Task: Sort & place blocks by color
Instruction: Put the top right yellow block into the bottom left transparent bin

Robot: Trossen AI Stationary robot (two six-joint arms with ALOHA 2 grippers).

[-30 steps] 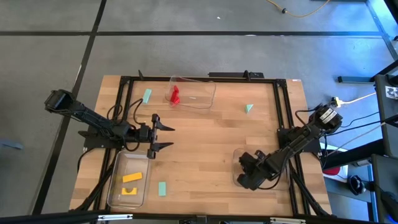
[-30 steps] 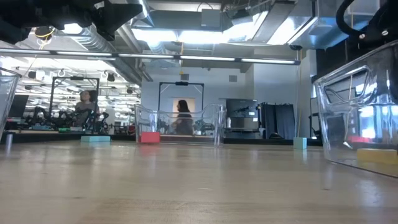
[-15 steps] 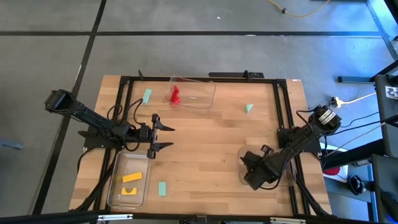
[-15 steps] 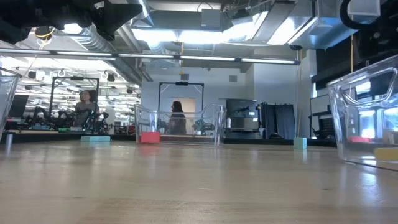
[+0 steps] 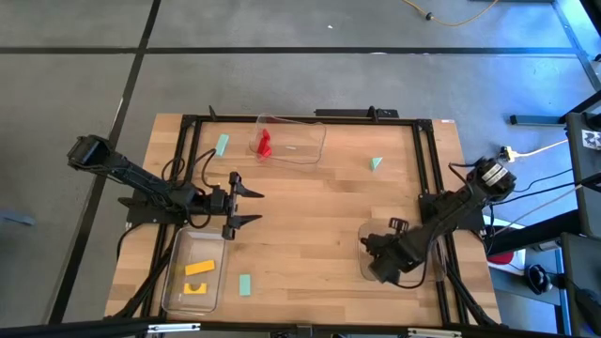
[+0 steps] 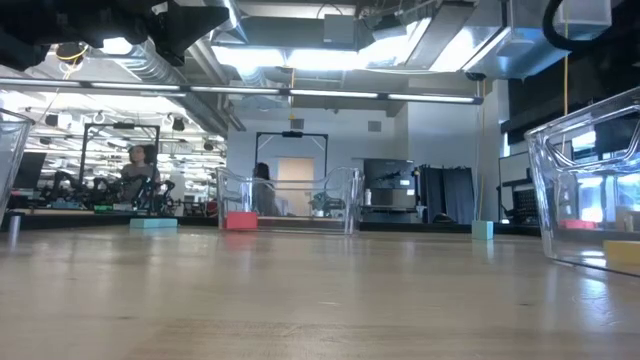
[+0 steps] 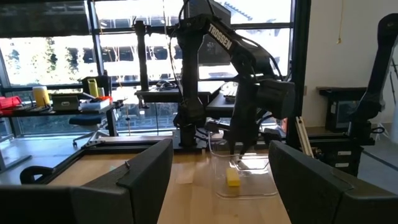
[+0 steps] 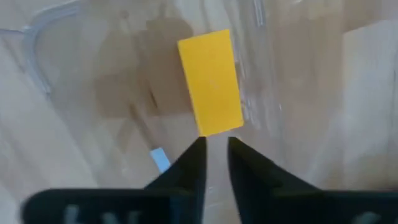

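Note:
The yellow bar slants beyond my right gripper's nearly closed fingers; next I open wide, align and grip its near end (image 8: 220, 123).
My right gripper (image 5: 374, 267) reaches down into the clear tray (image 5: 366, 235) near the table's right near corner. Its fingers (image 8: 199, 163) stand a narrow gap apart, with nothing between them. A yellow bar (image 8: 210, 82) lies flat on that tray's floor just beyond the fingertips, straight ahead of them (image 7: 232, 179). My left gripper (image 5: 259, 208) hovers wide open left of the table's middle and touches nothing. Two yellow blocks (image 5: 198, 268) lie in the left near tray (image 5: 174, 282). Red blocks (image 5: 264, 143) sit in the far tray (image 5: 305, 141). Teal blocks (image 5: 223, 145), (image 5: 376, 163), (image 5: 245, 284) rest on the bare wood. My right gripper points down inside the right tray, its tips just short of the yellow bar's end (image 8: 217, 127). I cannot tell whether the tips touch the tray's floor or wall.
A black frame rail (image 5: 424, 169) runs along the table's sides and far edge. Bare wood lies between the three trays in the table's middle (image 5: 310, 225). In the low view the right tray's wall (image 6: 585, 150) rises at the right, and people show in the room behind.
My right gripper has shifted a little toward the table's right edge. The clear right tray, with the yellow bar in it, has slid the same way along the wood. My left arm has kept still.

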